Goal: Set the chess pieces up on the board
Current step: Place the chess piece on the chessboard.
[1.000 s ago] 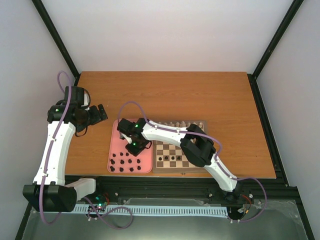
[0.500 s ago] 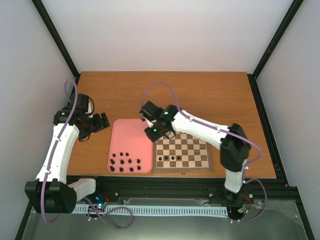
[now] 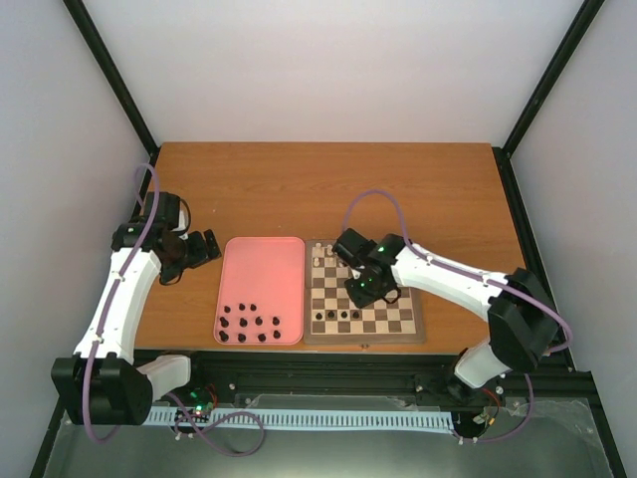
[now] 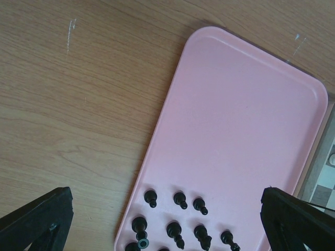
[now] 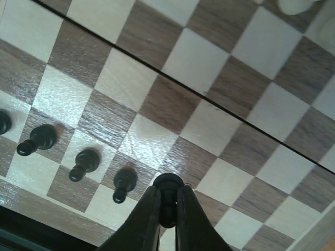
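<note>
The robot's right gripper will release the dark pawn on the light square (image 3: 368,314) (image 5: 170,195) that continues the near row of dark pawns.
The chessboard (image 3: 364,340) lies right of the pink tray (image 3: 264,271). My right gripper (image 3: 366,289) is over the board's near middle, shut on a dark pawn (image 5: 168,184) and holding it just above a square beside four dark pawns (image 5: 84,164) in the near rows. Those pawns also show in the top view (image 3: 333,317). Cream pieces (image 3: 323,255) stand at the board's far left. Several dark pieces (image 3: 249,327) stand at the tray's near end, also in the left wrist view (image 4: 177,227). My left gripper (image 3: 205,249) is open and empty, left of the tray.
The tray (image 4: 241,130) is bare over its far half. The orange-brown table (image 3: 328,184) stretches behind the tray and board. Black frame posts and white walls close in the sides. A board corner (image 4: 327,172) shows beyond the tray's right rim.
My right arm has swung from the pink tray rightward over the board, carrying a dark pawn. My left arm has come down slightly.
</note>
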Tool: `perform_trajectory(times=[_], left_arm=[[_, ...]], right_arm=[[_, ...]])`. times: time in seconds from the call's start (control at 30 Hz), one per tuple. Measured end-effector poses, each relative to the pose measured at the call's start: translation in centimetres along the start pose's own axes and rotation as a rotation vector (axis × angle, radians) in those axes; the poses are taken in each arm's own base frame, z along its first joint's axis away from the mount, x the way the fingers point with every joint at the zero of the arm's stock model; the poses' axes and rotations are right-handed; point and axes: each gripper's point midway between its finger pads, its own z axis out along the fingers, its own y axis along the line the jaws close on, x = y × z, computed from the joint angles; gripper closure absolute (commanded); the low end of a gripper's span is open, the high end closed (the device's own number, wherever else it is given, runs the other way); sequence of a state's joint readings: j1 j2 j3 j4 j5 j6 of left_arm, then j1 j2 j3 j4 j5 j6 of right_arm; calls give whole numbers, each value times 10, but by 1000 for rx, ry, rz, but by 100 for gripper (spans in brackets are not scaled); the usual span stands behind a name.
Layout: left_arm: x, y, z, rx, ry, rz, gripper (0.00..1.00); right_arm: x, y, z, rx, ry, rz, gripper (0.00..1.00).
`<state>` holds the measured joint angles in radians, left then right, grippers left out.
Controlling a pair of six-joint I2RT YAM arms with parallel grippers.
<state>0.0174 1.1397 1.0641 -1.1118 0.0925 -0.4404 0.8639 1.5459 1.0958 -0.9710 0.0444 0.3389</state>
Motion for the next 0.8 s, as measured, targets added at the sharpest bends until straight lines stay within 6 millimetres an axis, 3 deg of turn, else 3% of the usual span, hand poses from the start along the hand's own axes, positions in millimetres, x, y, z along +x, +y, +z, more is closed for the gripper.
perform_trajectory(times=[0.2,0.8], left_arm=[[-1,-2,3,11,-5,1,0],[2,0,6,4,6,0,0]], right_arm=[[3,-12,0,5,-16,40,97],[31,-7,19,-50,42,76,97]])
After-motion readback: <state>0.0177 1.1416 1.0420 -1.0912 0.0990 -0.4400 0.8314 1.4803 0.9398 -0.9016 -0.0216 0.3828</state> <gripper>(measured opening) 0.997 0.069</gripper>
